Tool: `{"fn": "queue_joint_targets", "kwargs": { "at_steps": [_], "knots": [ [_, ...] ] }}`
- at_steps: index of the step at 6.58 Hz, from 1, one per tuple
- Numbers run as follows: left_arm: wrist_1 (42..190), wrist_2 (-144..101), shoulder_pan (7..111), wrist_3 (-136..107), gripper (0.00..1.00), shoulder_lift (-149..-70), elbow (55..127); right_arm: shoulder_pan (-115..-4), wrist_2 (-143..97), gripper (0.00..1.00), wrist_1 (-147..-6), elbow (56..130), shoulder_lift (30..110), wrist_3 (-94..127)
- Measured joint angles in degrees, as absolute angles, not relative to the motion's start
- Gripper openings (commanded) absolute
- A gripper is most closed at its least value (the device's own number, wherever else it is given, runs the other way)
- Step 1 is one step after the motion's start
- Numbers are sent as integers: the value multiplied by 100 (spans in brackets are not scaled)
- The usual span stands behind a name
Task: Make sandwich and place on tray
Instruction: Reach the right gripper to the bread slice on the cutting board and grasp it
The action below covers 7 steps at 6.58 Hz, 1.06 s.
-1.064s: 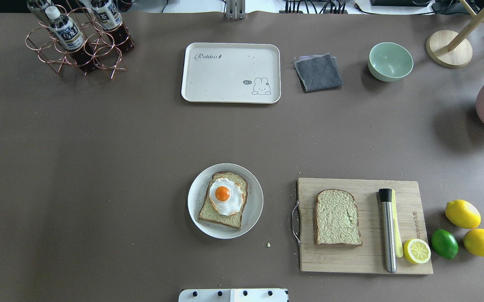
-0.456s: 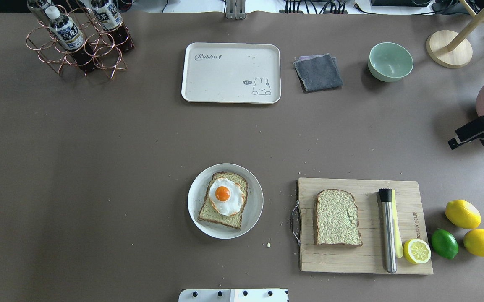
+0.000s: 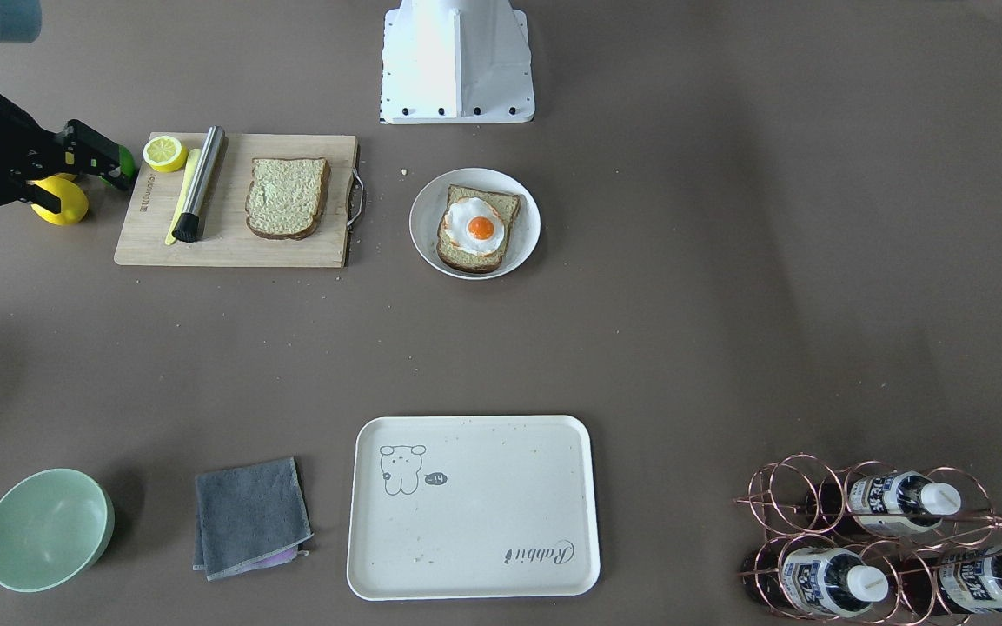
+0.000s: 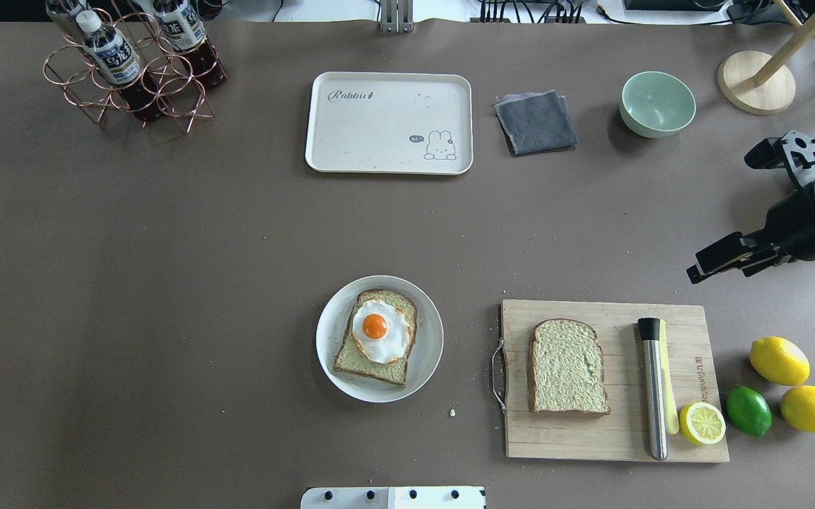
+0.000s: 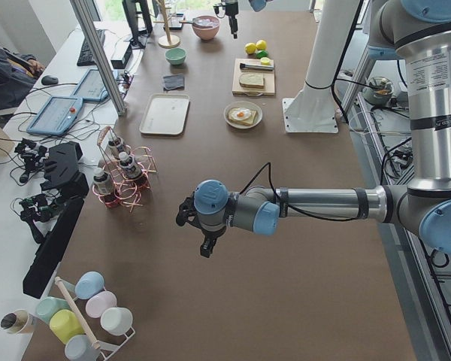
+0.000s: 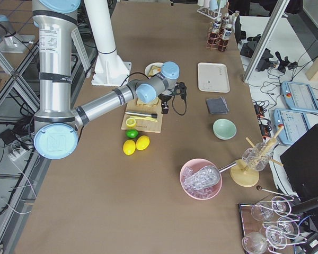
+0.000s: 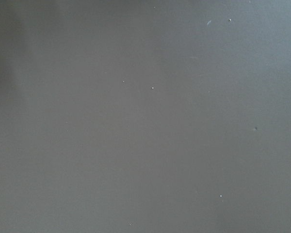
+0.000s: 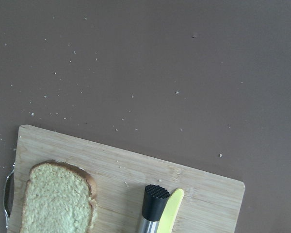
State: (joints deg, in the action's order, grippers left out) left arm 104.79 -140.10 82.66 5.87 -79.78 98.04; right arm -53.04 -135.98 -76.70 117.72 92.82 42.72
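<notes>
I will next move my right gripper to the second bread slice on the wooden cutting board and close it on its edge (image 3: pixel 251 186) (image 8: pixel 92 221) facing the steel muddler.
One bread slice topped with the fried egg (image 4: pixel 379 331) lies on a round white plate (image 4: pixel 328 357), also in the front view (image 3: pixel 481 229). The second bread slice (image 4: pixel 567 366) lies on the wooden cutting board (image 4: pixel 619 438); it shows in the right wrist view (image 8: pixel 58 199). The cream tray (image 4: pixel 389 121) sits bare at the far side, also in the front view (image 3: pixel 474 509). My right gripper (image 4: pixel 722 265) hangs open and empty above the table, just beyond the board's far right corner. My left gripper (image 5: pixel 203 235) is far left over bare table; I cannot tell its state.
On the board lie a steel muddler (image 4: pixel 653 389), a yellow knife and a lemon half (image 4: pixel 702 423). Two lemons and a lime (image 4: pixel 748 410) sit right of it. A grey cloth (image 4: pixel 536 121), a green bowl (image 4: pixel 657 103) and a copper bottle rack (image 4: pixel 131 71) stand along the far side.
My right arm has come in from the right edge, moving left and nearer toward the cutting board. The bread, egg, plate and tray have not moved.
</notes>
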Motion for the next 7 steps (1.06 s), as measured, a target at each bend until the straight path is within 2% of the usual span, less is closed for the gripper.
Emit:
{"fn": "queue_joint_targets", "kwargs": {
  "at_steps": [4, 7],
  "knots": [
    [10472, -13995, 8270, 552, 98, -7929, 9770, -3682, -12465, 99, -6272, 11707, 9337, 6772],
    [10468, -13978, 8270, 527, 98, -7920, 9722, -3203, -12080, 92, -5477, 11352, 9448, 7293]
  ]
}}
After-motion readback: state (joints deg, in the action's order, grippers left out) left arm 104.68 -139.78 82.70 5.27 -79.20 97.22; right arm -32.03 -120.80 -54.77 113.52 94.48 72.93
